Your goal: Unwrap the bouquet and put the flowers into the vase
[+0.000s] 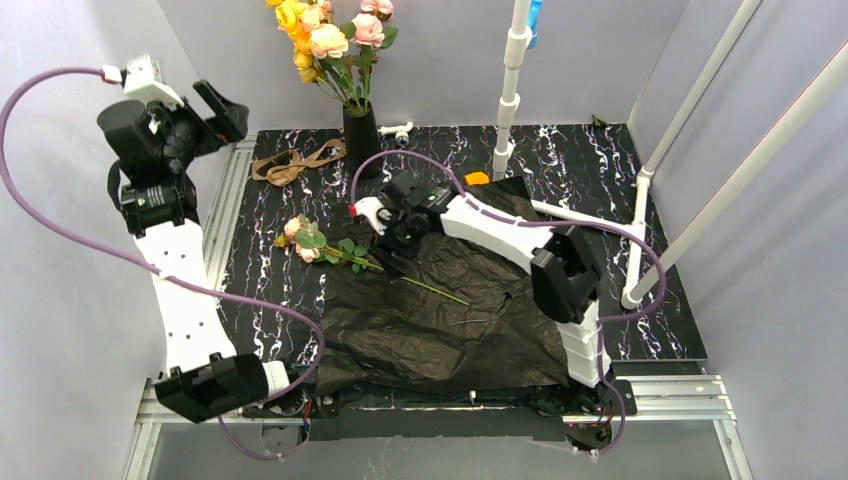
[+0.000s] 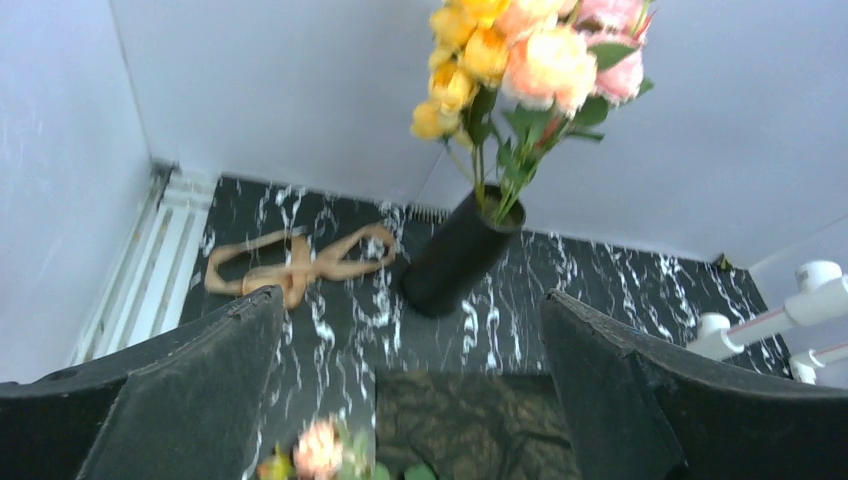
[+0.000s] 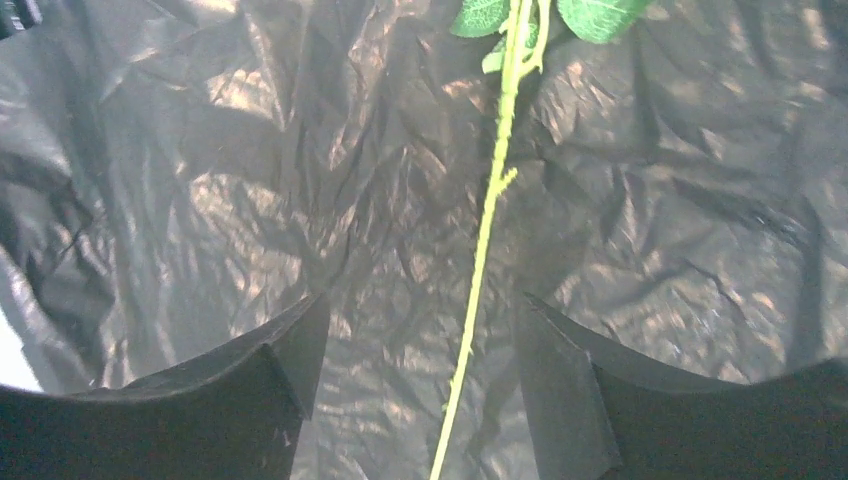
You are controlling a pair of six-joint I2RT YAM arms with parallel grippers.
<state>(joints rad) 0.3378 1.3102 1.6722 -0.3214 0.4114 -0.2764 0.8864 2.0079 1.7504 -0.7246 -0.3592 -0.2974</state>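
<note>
My left gripper will take hold of the lying pink flower next, by the upper part of its stem [image 1: 334,251], between the bloom and the lower leaves.
The bouquet is undone: its crinkled black wrapping paper [image 1: 440,310] lies spread flat and the tan ribbon [image 1: 298,162] lies apart by the back left. The black vase [image 1: 360,140] [image 2: 458,256] stands at the back with several pink and yellow flowers [image 1: 335,40] [image 2: 530,50] in it. One pink flower [image 1: 308,240] lies on the table, its green stem [image 3: 490,200] running over the paper. My right gripper [image 1: 388,258] [image 3: 422,300] hangs low over that stem, open, with the stem between the fingers and untouched. Raised at the back left, my left gripper [image 1: 222,118] [image 2: 412,300] is wide open and holds nothing.
A white pipe post [image 1: 510,90] stands behind the paper, to the right of the vase. Slanted white pipes [image 1: 700,150] line the right side. A small white part [image 1: 398,129] and an orange piece [image 1: 476,179] lie near the back. Grey walls enclose the table.
</note>
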